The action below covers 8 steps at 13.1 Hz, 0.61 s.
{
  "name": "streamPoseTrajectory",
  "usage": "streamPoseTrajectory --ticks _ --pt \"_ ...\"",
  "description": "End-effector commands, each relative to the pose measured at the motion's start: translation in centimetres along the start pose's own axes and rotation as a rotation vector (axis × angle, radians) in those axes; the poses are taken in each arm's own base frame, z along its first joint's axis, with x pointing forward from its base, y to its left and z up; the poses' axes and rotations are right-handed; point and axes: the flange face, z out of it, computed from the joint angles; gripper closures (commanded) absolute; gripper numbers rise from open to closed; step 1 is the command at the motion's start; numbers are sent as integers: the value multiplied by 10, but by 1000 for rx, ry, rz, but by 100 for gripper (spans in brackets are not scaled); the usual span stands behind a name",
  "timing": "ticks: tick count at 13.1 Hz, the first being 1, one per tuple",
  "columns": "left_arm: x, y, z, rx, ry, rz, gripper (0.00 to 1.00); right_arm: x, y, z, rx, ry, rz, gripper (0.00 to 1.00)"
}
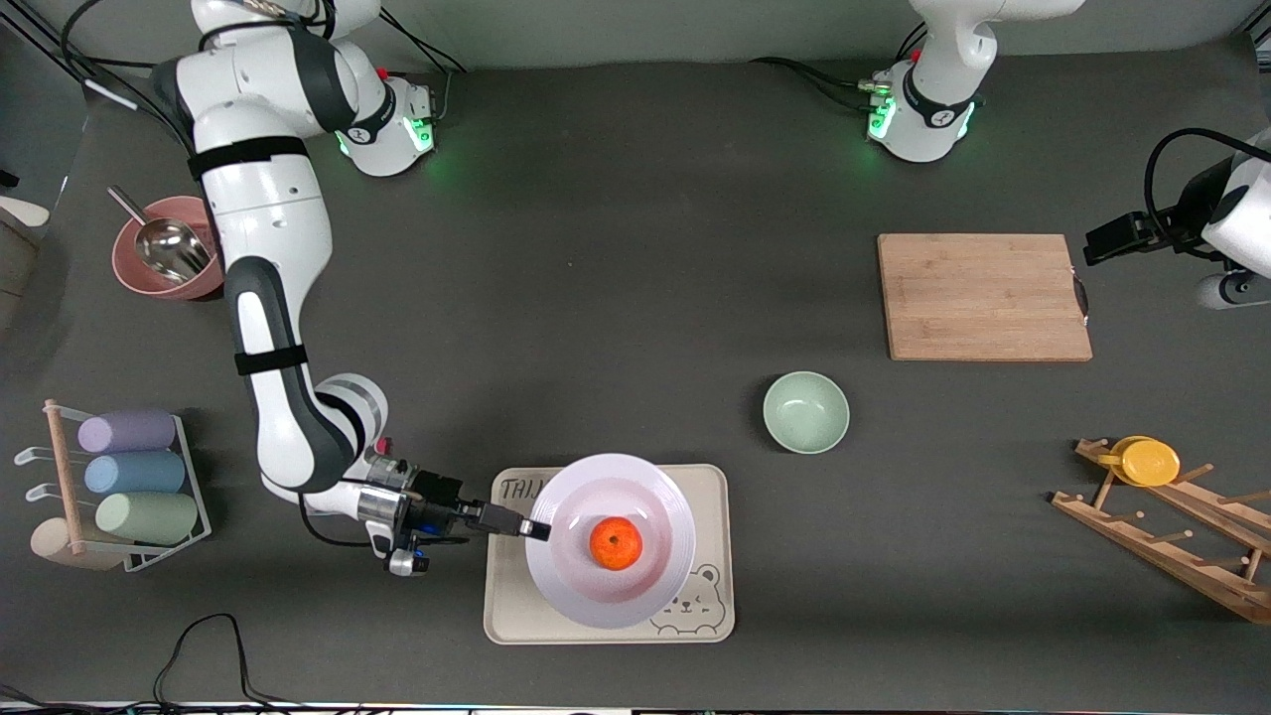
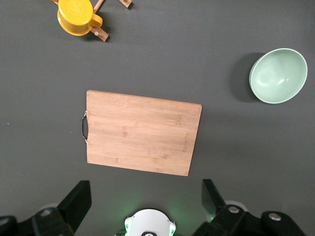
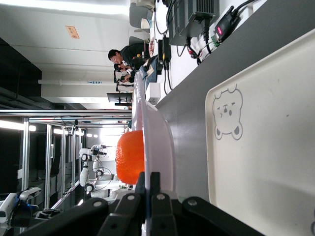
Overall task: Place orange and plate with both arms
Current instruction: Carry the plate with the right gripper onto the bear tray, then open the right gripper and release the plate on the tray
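Observation:
The white plate will go down on the tray (image 1: pixel 609 532) (image 3: pixel 270 178) between the tray's lettering and the bear face, where my right gripper needs to set it.
The white plate (image 1: pixel 608 541) is held level a little above the beige bear tray (image 1: pixel 516 616), with the orange (image 1: pixel 616 543) resting in its middle. My right gripper (image 1: pixel 537 530) is shut on the plate's rim at the side toward the right arm's end of the table. In the right wrist view the plate (image 3: pixel 160 142) shows edge-on between the shut fingers, with the orange (image 3: pixel 130 156) on it and the tray (image 3: pixel 266 147) underneath. My left gripper (image 2: pixel 146 196) is open and empty, high over the table near the wooden cutting board (image 2: pixel 141 132); its arm waits.
A pale green bowl (image 1: pixel 805 411) stands between tray and cutting board (image 1: pixel 983 296). A wooden rack (image 1: pixel 1172 526) with a yellow cup (image 1: pixel 1147 461) is at the left arm's end. A pink bowl with a scoop (image 1: pixel 164 260) and a cup rack (image 1: pixel 124 487) are at the right arm's end.

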Motion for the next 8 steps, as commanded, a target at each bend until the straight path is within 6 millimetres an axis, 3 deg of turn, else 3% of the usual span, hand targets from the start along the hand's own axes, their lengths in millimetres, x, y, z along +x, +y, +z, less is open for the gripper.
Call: streamPoseTrajectory --ticks 1,4,8 --pt "-5 3 -6 14 -8 5 0 10 6 2 -4 -12 9 100" --pt "-5 0 -6 15 -11 2 0 1 45 8 -36 -17 33 100" --pt "-7 -7 -5 15 -30 -10 0 -9 76 12 -106 -46 32 100"
